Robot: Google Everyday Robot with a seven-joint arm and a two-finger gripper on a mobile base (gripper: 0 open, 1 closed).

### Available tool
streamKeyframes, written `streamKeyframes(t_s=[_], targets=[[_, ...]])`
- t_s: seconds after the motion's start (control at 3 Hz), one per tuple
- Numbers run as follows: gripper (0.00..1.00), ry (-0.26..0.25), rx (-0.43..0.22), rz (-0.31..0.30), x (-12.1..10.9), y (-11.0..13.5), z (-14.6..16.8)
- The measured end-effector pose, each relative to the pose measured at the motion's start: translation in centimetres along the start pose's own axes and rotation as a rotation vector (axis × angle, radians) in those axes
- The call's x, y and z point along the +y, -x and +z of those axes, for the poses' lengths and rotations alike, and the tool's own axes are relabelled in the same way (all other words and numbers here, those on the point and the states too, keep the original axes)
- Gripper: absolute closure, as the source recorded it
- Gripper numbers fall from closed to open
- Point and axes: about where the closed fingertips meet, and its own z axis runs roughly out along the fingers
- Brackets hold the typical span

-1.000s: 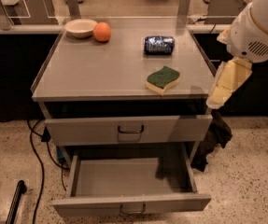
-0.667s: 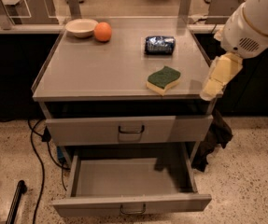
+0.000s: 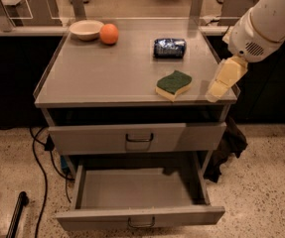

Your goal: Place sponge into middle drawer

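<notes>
The robot's gripper needs to next go to the sponge's middle (image 3: 175, 83) on the cabinet top and close there, because the sponge belongs in the middle drawer.
The sponge (image 3: 174, 85), dark green on top with pale yellow foam below, lies on the grey cabinet top (image 3: 107, 68) near its front right. The gripper (image 3: 221, 83), a pale yellow part under the white arm (image 3: 266, 21), hangs over the top's right edge, just right of the sponge and apart from it. The middle drawer (image 3: 139, 195) is pulled open below and holds nothing that I can see. The upper drawer front (image 3: 137, 138) is closed.
A shiny blue drink can (image 3: 169, 47) lies behind the sponge. A white bowl (image 3: 86, 29) and an orange (image 3: 109, 33) sit at the back left. Cables (image 3: 40, 167) run on the floor at the left, and dark cloth (image 3: 226, 148) hangs at the cabinet's right.
The arm and gripper have moved left, from beside the cabinet's right edge to over the top's edge, closer to the sponge. The sponge has not moved.
</notes>
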Motion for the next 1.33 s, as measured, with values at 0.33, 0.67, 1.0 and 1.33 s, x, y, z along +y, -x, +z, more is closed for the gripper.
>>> streamKeyframes(t_s=[0.33, 0.67, 1.0, 1.33], targets=[[0.00, -0.020, 0.014, -0.005, -0.4, 0.1, 1.3], [0.00, -0.027, -0.003, 0.000, -1.6, 0.7, 3.7], [0.00, -0.008, -0.036, 0.005, -2.7, 1.7, 6.8], [0.00, 0.025, -0.073, 0.008, -3.7, 3.1, 9.9]])
